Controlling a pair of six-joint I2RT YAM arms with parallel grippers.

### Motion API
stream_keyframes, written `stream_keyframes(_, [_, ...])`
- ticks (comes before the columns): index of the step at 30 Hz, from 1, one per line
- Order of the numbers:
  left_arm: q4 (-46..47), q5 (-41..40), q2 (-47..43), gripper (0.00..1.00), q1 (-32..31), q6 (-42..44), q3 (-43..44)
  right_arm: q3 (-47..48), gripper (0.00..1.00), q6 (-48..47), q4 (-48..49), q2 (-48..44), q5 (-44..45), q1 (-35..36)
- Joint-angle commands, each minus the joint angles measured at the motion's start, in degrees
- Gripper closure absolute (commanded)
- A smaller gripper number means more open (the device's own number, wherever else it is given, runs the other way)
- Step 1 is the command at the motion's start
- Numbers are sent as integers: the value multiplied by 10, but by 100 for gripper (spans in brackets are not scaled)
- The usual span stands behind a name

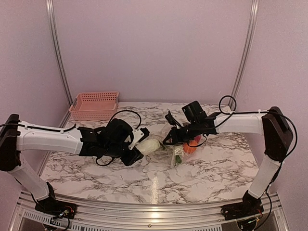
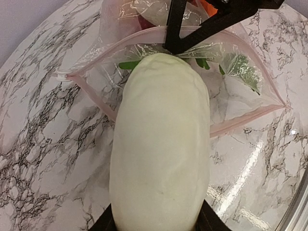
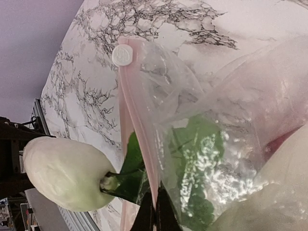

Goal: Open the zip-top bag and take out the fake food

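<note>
The robot's left gripper needs to release the white toy vegetable inside the pink slotted basket [image 1: 99, 105], nearer the back side of the basket than the front side.
The zip-top bag [image 1: 175, 155] lies crinkled mid-table, its pink zip strip [image 3: 138, 126] parted and the mouth facing left. My right gripper [image 3: 155, 217] is shut on the upper lip of that mouth, seen from the left wrist as dark fingers [image 2: 175, 36] pinching the strip. My left gripper [image 2: 160, 224] is shut on a long white toy vegetable [image 2: 161, 144], which is almost wholly outside the bag [image 2: 240, 96]. Its green leaves [image 3: 129, 168] still reach into the opening. More fake food stays inside, among it an orange piece [image 1: 191, 148] and a green leafy one [image 3: 197, 159].
A pink slotted basket [image 1: 94, 105] stands at the back left of the marble table [image 1: 96, 168]. Metal frame posts [image 1: 57, 53] rise at both back corners. A white round tab [image 3: 122, 55] sits at the end of the zip strip.
</note>
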Motion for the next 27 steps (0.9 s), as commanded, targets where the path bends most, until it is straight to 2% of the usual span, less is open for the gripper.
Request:
stream_keyframes(1, [-84, -32, -89, 77, -3, -52, -21, 2, 100, 3, 31, 5, -19, -12])
stream_keyframes(5, [-120, -35, -151, 77, 1, -90, -36, 3, 100, 2, 39, 4, -38, -24])
stream_keyframes(9, [-154, -36, -176, 77, 18, -133, -9, -6, 100, 8, 51, 0, -58, -43])
stream_keyframes(13, [-149, -32, -186, 78, 55, -177, 24, -17, 100, 11, 61, -5, -77, -53])
stream_keyframes(17, [-131, -19, -184, 81, 129, -234, 54, -19, 100, 8, 64, -13, -85, -58])
stream_keyframes(21, [-140, 6, -146, 84, 219, -297, 104, -8, 100, 1, 55, -15, -93, -63])
stream_keyframes(27, [-152, 50, -58, 80, 336, -348, 194, 0, 100, 8, 57, -19, -84, -65])
